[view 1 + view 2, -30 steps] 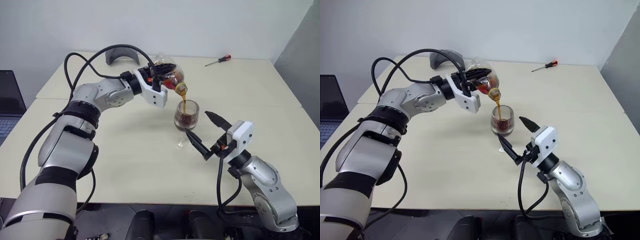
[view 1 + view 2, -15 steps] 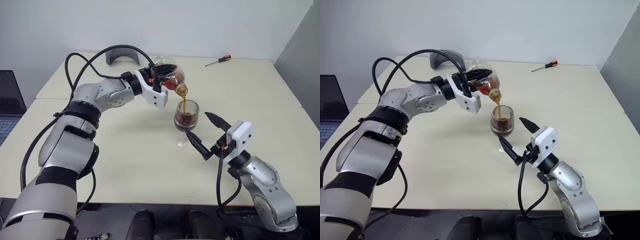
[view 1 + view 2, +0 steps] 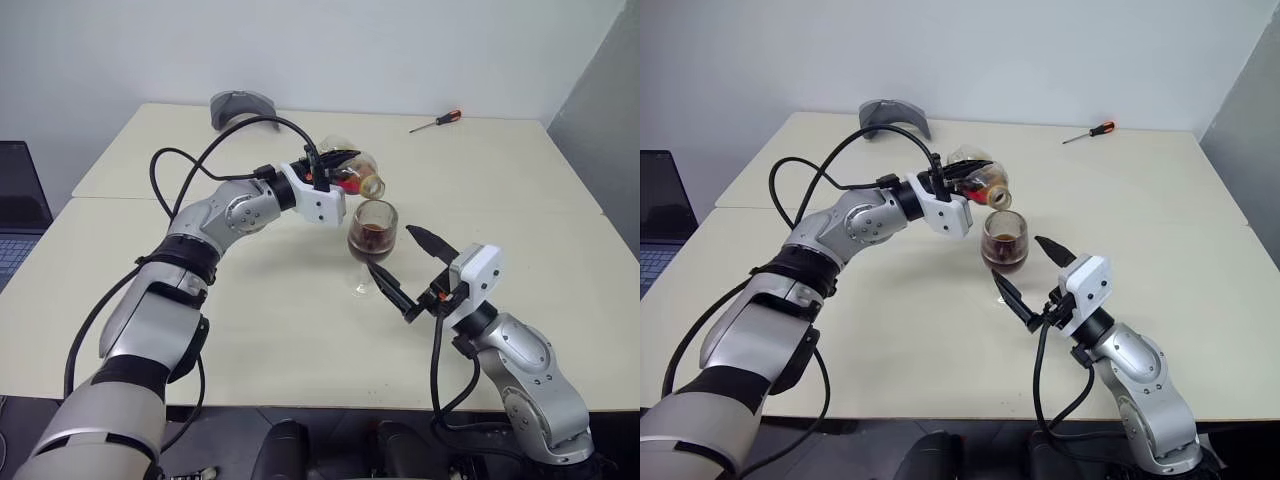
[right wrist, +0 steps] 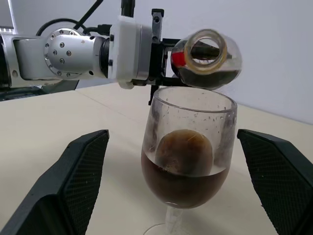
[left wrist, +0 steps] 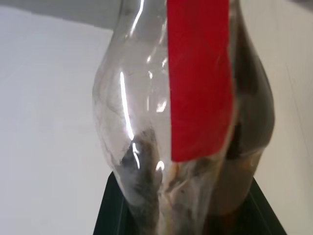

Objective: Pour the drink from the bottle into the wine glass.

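Next, I let go of the bottle with my left gripper near the seam, on the table [image 3: 229,237] between the laptop and the wine glass.
The wine glass [image 3: 372,235] stands upright mid-table, its bowl about half full of the dark brown drink [image 4: 183,171]. Just above and behind its rim, my left gripper [image 3: 330,172] is shut on the bottle [image 3: 355,176]. The bottle lies nearly level with its open mouth [image 4: 208,47] turned toward the glass, and no stream is falling. Some drink still sits in the bottle's belly [image 4: 215,78], and its red label [image 5: 198,73] faces the left wrist view. My right gripper [image 3: 405,265] is open, with one finger on each side of the glass [image 4: 188,147], not touching it.
A red-handled screwdriver [image 3: 437,121] lies at the table's far right. A grey curved object [image 3: 240,103] rests at the far edge. A laptop [image 3: 18,210] sits off the table's left side. A seam crosses the tabletop [image 3: 560,180] behind the glass.
The left gripper has sunk a little and rolled the bottle back from a steep pouring tilt to nearly level. The stream into the glass has stopped. The right gripper has not moved.
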### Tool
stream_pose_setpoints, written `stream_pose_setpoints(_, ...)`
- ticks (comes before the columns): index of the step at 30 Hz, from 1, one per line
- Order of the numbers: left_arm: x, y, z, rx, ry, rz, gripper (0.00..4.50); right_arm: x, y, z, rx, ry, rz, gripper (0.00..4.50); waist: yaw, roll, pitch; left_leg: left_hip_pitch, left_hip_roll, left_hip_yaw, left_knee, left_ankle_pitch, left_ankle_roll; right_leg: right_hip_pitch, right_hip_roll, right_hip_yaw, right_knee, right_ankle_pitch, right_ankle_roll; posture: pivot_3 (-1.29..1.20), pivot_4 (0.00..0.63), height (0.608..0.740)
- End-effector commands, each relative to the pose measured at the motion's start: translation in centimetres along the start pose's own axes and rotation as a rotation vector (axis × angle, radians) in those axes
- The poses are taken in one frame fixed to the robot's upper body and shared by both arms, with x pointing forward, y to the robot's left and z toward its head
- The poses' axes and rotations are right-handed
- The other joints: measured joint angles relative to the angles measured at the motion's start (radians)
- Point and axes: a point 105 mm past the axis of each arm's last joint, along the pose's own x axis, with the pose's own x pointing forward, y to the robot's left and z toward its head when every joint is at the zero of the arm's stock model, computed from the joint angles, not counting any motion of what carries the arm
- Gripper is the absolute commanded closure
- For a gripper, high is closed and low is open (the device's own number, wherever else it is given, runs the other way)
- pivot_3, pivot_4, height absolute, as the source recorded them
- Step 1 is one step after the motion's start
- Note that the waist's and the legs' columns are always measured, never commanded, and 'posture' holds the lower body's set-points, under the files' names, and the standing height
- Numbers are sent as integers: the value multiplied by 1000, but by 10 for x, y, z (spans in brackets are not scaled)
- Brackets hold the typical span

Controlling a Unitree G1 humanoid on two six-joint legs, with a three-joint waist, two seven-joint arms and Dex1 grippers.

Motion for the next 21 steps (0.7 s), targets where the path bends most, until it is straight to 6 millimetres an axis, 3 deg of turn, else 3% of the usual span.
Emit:
stream_pose_setpoints(1,-2,29,0,-116,20,139,3642,0,1,11,-30,-39,15,0,-1,0,0,0,0,0,0,0,0,0,0,0,0,0,0,0,150,740)
stream_pose_setpoints(5,-11,39,-18,-373,118,262,3654,-4,3,12,-32,-16,56,0,-1,0,0,0,0,0,0,0,0,0,0,0,1,0,0,0,150,740)
stream_pose_setpoints(9,-29,36,-37,-628,205,344,3654,-12,7,12,-11,35,136,0,-2,0,0,0,0,-1,1,0,-1,0,0,0,2,-1,0,0,150,740)
stream_pose_setpoints(14,-83,2,-66,-914,371,438,3655,-27,21,12,49,128,323,0,-11,0,0,3,0,0,0,0,0,1,0,1,4,-1,0,0,150,740)
stream_pose_setpoints(21,-131,-41,-85,-1076,515,507,3655,-29,34,15,112,164,459,0,-3,0,0,2,0,-2,1,0,0,2,0,0,4,-2,-1,0,150,740)
